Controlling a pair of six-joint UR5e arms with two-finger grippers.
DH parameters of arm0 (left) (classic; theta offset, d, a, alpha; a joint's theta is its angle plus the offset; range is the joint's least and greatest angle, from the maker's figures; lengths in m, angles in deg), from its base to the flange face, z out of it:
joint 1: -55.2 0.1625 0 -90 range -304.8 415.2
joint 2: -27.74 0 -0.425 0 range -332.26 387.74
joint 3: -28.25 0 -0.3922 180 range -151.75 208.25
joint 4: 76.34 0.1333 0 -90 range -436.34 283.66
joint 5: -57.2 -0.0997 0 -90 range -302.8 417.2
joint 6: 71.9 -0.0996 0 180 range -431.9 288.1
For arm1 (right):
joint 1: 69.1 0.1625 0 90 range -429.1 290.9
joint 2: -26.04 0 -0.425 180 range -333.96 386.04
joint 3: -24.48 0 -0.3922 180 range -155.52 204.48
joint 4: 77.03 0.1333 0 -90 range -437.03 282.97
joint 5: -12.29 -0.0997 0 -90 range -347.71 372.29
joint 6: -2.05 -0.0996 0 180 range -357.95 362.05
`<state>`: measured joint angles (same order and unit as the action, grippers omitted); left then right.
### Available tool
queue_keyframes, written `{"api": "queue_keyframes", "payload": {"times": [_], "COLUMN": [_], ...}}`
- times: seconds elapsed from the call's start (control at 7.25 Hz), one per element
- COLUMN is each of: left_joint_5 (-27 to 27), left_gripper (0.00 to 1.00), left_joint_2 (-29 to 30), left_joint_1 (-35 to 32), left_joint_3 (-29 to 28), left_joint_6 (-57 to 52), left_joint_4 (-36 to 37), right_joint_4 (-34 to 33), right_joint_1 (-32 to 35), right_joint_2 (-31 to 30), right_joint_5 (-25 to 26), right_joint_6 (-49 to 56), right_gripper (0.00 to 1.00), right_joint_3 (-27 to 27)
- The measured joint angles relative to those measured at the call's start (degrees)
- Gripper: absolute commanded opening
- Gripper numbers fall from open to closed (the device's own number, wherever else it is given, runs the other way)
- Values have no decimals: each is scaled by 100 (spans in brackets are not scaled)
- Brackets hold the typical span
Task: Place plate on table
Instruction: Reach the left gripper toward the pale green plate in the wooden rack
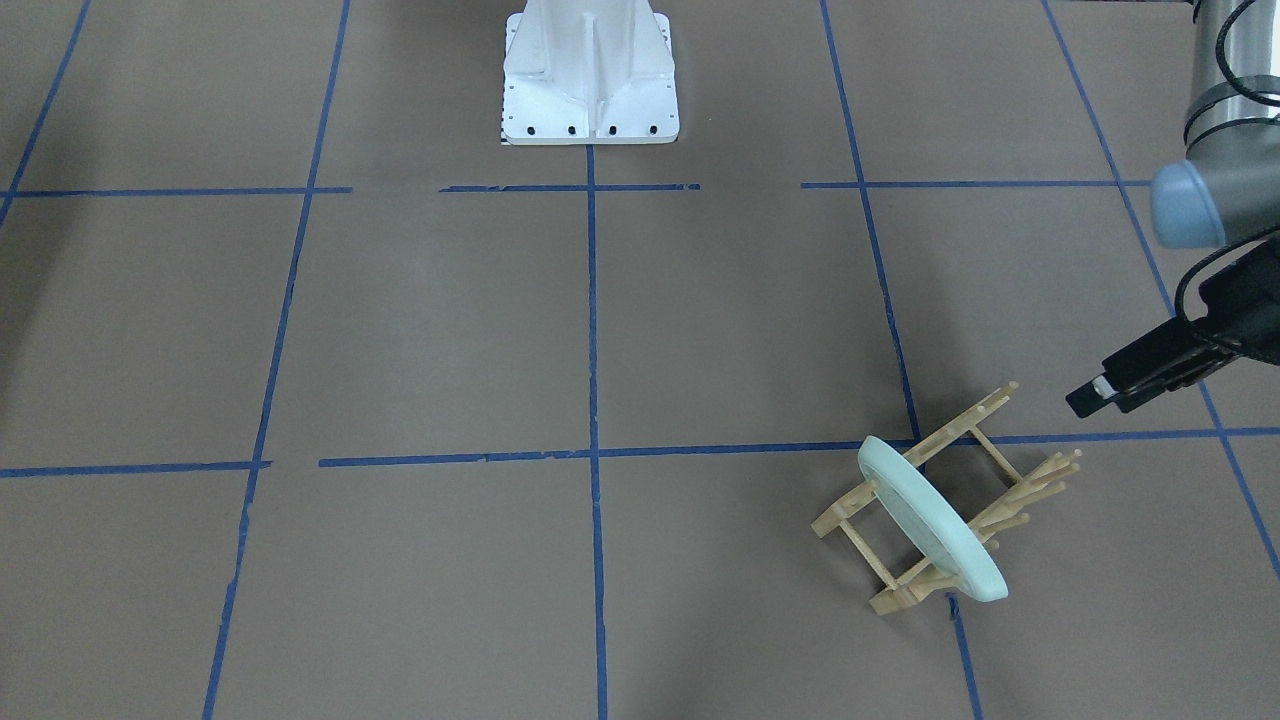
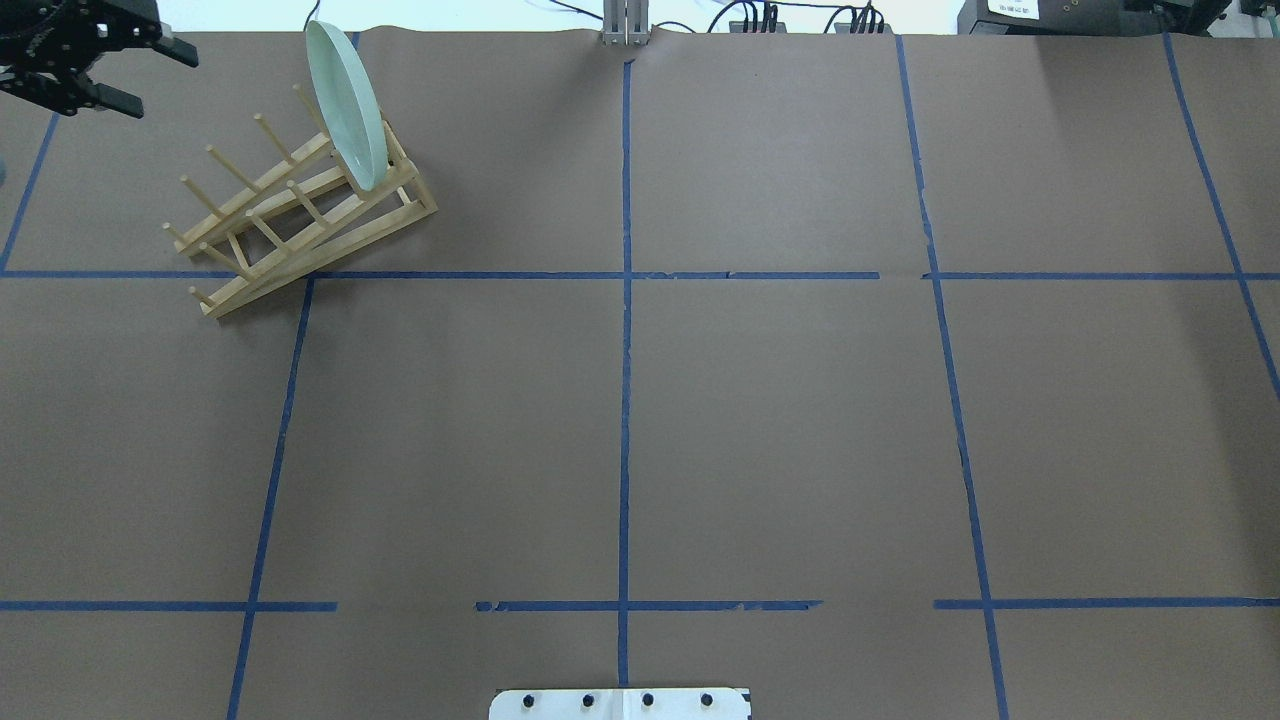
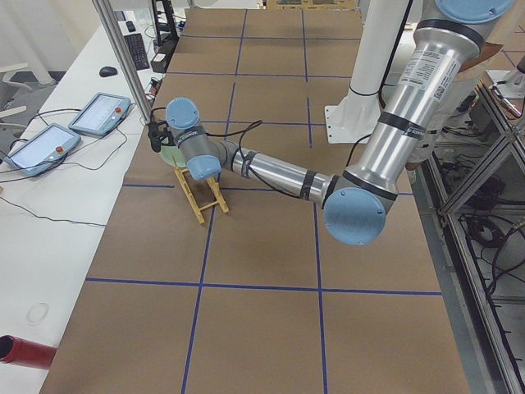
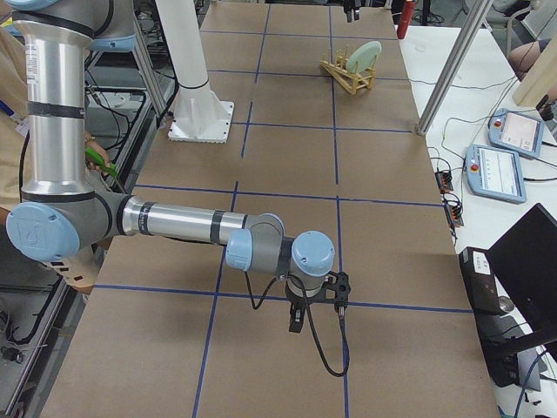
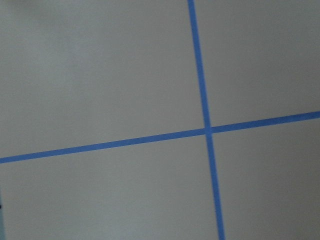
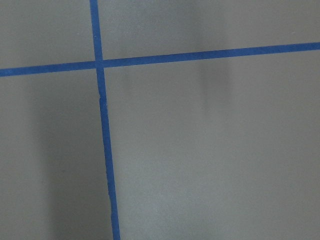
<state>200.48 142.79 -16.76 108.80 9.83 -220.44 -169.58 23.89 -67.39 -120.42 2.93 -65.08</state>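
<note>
My left gripper is to close next on the middle of the top edge (image 1: 932,502) of the pale mint-green plate, which stands in the light wooden peg rack.
The pale mint-green plate (image 1: 930,520) stands on edge in the end slot of the light wooden peg rack (image 1: 960,425) on the brown table (image 1: 450,330). In the overhead view the plate (image 2: 345,100) leans in the rack (image 2: 290,215) at the far left. My left gripper (image 2: 167,84) is open and empty, hovering left of the rack and apart from it; it also shows in the front view (image 1: 1085,398). My right gripper (image 4: 296,318) shows only in the exterior right view, high above the table far from the rack; it is open.
The white robot base (image 2: 620,703) stands at the table's near edge. Teach pendants (image 3: 98,113) and cables lie on the white bench beyond the table's far edge. Both wrist views show only brown table and blue tape lines.
</note>
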Motion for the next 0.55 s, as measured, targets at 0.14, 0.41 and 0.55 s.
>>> {"api": "queue_keyframes", "payload": {"times": [0.14,0.41,0.55], "left_joint_5": [-331,-1356,-1882], "left_gripper": [100,100,100], "left_joint_2": [177,592,700], "left_joint_1": [95,444,661], "left_joint_3": [-197,-489,-588], "left_joint_6": [835,2603,3188], "left_joint_4": [-709,-1488,-1727], "right_joint_4": [0,0,0], "right_joint_1": [0,0,0], "right_joint_2": [0,0,0], "right_joint_5": [0,0,0], "right_joint_6": [0,0,0], "right_gripper": [100,100,100], "right_joint_3": [0,0,0]}}
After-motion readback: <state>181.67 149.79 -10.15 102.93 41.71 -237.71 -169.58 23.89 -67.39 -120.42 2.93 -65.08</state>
